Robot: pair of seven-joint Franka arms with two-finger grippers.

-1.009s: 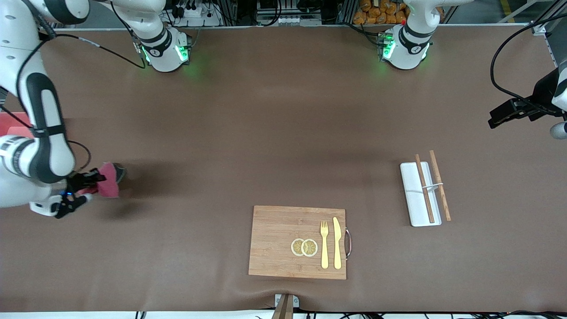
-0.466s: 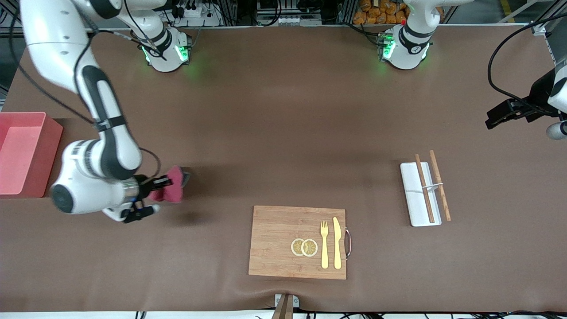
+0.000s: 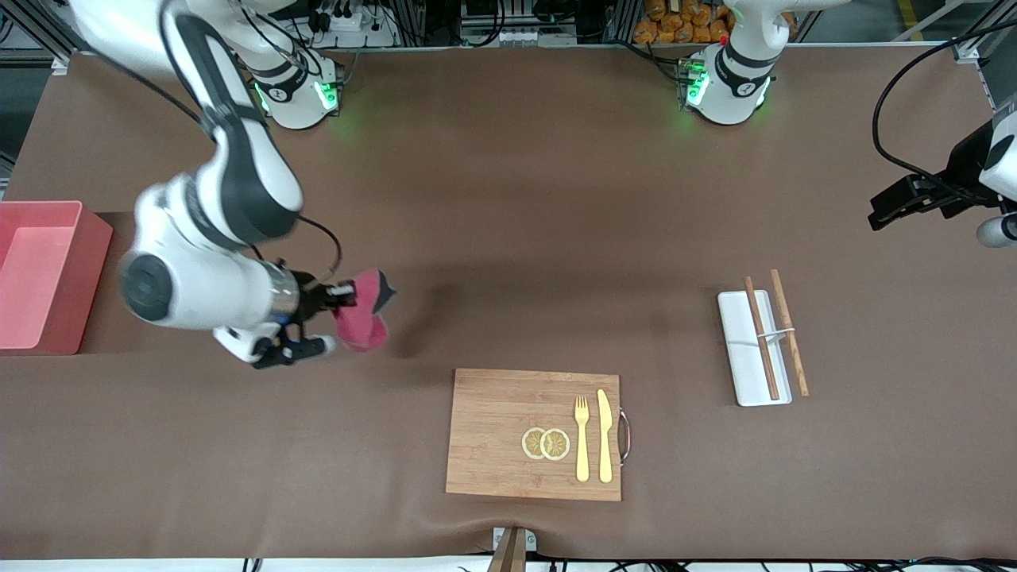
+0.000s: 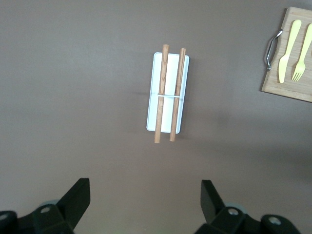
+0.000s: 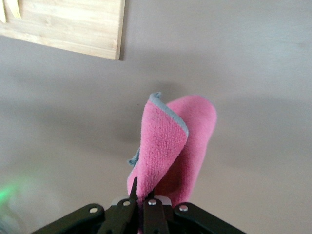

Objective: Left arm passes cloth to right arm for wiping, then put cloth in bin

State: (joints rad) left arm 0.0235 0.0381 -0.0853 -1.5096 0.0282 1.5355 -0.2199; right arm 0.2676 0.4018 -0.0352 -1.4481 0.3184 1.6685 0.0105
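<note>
Next, my right gripper releases the crimson-pink cloth, letting it go against the pink bin's inside facing the cutting board (image 3: pixel 37 281). The cloth is now held over bare table.
My right gripper (image 3: pixel 343 295) is shut on the crimson-pink cloth (image 3: pixel 364 316) with its dark grey edge. It holds the cloth over bare table between the pink bin (image 3: pixel 40 274) and the wooden cutting board (image 3: pixel 534 433). In the right wrist view the cloth (image 5: pixel 173 146) hangs folded from the closed gripper (image 5: pixel 144 192). The bin stands at the right arm's end of the table. My left gripper (image 3: pixel 898 205) is open and empty, up in the air at the left arm's end of the table; its fingers (image 4: pixel 78 197) stand wide apart in the left wrist view.
A cutting board with lemon slices (image 3: pixel 546 443), a yellow fork (image 3: pixel 581 437) and knife (image 3: pixel 605 435) lies near the front camera. A flat white tray (image 3: pixel 752 347) with chopsticks (image 3: pixel 788 332) lies toward the left arm's end; it also shows in the left wrist view (image 4: pixel 167 93).
My right arm has carried the cloth away from the bin's end, toward the middle of the table and the cutting board. The left gripper has barely shifted.
</note>
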